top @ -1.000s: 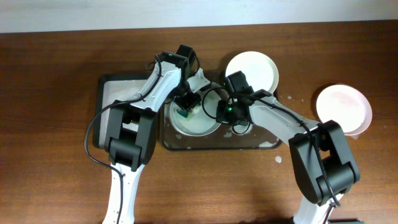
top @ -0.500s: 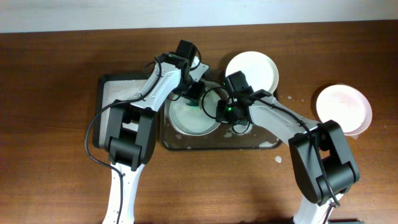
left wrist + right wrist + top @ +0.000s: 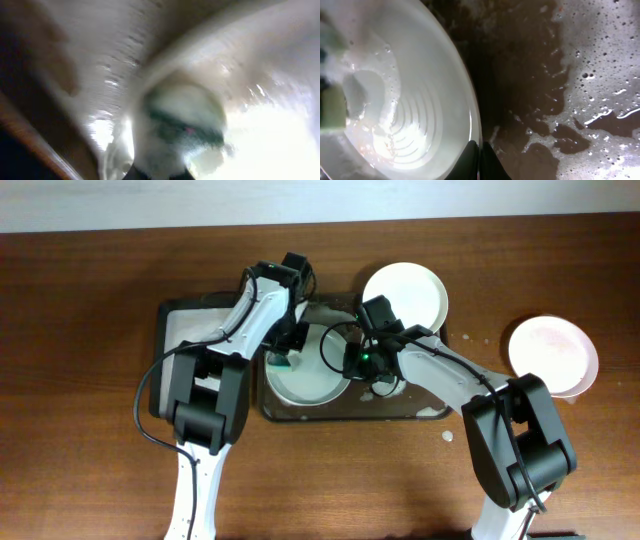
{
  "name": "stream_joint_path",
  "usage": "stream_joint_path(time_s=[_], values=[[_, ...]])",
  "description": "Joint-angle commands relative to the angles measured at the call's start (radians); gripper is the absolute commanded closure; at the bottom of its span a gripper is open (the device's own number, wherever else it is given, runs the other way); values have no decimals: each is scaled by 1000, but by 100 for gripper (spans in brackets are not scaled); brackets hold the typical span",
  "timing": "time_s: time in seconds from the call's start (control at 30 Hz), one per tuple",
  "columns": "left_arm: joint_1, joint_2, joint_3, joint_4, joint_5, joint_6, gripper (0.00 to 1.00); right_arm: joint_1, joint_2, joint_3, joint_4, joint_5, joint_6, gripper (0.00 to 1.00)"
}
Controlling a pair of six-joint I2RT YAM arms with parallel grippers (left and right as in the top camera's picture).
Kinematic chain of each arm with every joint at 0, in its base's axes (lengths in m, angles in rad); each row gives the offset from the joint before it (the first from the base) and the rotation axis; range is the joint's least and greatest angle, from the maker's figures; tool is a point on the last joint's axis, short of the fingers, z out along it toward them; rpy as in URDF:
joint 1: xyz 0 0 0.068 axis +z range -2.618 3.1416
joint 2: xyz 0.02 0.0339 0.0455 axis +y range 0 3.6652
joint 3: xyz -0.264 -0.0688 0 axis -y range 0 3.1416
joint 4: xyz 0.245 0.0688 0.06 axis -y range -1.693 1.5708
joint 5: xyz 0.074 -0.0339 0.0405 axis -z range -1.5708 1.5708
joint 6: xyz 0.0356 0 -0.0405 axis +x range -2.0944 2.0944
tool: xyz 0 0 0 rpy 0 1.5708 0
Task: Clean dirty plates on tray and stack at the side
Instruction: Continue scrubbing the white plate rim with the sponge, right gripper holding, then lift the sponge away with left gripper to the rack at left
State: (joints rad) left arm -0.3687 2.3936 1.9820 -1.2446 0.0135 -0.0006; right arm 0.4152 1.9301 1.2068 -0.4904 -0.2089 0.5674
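Observation:
Next, I release the white plate with my right gripper in the dark tray's near corner point(image 3: 407, 387) next to the foam specks.
A white plate point(image 3: 315, 375) lies in the left part of the dark, foam-streaked tray point(image 3: 410, 408). My left gripper point(image 3: 289, 356) is shut on a green sponge point(image 3: 288, 363) that presses on the plate's left side. In the blurred left wrist view the foamy sponge point(image 3: 182, 125) sits on the wet plate point(image 3: 270, 145). My right gripper point(image 3: 352, 362) is shut on this plate's right rim; its closed fingertips point(image 3: 479, 159) pinch the plate point(image 3: 405, 90) over the soapy tray point(image 3: 555, 75). A second plate point(image 3: 405, 293) rests at the tray's far right corner. A third plate point(image 3: 553, 356) lies on the table at the right.
A narrower dark tray point(image 3: 172, 320) with white foam lies left of the main tray, partly under my left arm. Both arms cross above the trays. Foam specks point(image 3: 447, 438) dot the wooden table by the tray's near right corner.
My left gripper has swept the sponge from the plate's far middle down to its left side, after an earlier pass there. The right gripper has kept its hold on the rim.

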Motion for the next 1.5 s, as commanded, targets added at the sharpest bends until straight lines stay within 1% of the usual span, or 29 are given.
stream_joint_path(time_s=[0.0, 0.17, 0.23, 0.27, 0.3, 0.33, 0.43, 0.47, 0.53, 0.6, 0.7, 0.73, 0.8, 0.83, 0.93, 1.07, 1.1, 1.2, 1.33, 1.37, 1.47], values=[[-9, 78, -50, -33, 310, 330, 99, 3, 7, -13, -6, 2, -14, 96], [-16, 78, -50, 0, 313, 335, 100, 3, 7, -13, -6, 2, -14, 96], [-14, 78, -50, 50, 312, 317, 100, 3, 7, -13, -6, 2, -14, 96], [-13, 78, -50, 86, 303, 289, 99, 3, 7, -13, -6, 2, -14, 96], [-13, 78, -50, 117, 282, 254, 99, 3, 7, -13, -6, 2, -14, 96], [-13, 78, -50, 155, 238, 195, 99, 3, 7, -13, -6, 2, -14, 96], [-13, 78, -50, 227, 38, 29, 99, 3, 7, -13, -7, 2, -14, 96], [-13, 78, -50, 230, -138, -132, 100, 3, 7, -13, -7, 2, -14, 96], [-13, 78, -50, 218, -239, -233, 100, 3, 7, -13, -6, 2, -14, 96], [-13, 78, -50, 211, -257, -257, 99, 3, 7, -13, -6, 2, -14, 96], [-14, 78, -49, 203, -257, -261, 99, 3, 7, -13, -6, 2, -14, 96], [-15, 78, -43, 180, -257, -273, 99, 3, 7, -13, -7, 2, -14, 96], [-14, 77, -6, 85, -256, -355, 100, 3, 7, -13, -7, 2, -13, 96], [-14, 75, 13, 49, -252, -372, 99, 3, 7, -13, -7, 2, -13, 96], [-10, 50, 99, -89, -204, -357, 100, -6, 7, -13, -7, -2, -10, 96], [-10, 38, 154, -212, -102, -264, 99, -27, 7, -13, -11, -19, -10, 96], [-10, 39, 154, -239, -34, -220, 100, -31, 7, -13, -12, -21, -10, 96], [-8, 39, 153, -268, 95, -124, 99, -37, 7, -13, -14, -24, -11, 96], [19, 23, 183, -286, 161, -109, 100, -37, 3, -9, -15, -58, -22, 96], [34, 13, 206, -301, 183, -98, 99, -38, -3, -7, -16, -81, -38, 96], [89, -40, 284, -325, 221, -95, 100, -39, -45, 10, -33, -58, -72, 96]])
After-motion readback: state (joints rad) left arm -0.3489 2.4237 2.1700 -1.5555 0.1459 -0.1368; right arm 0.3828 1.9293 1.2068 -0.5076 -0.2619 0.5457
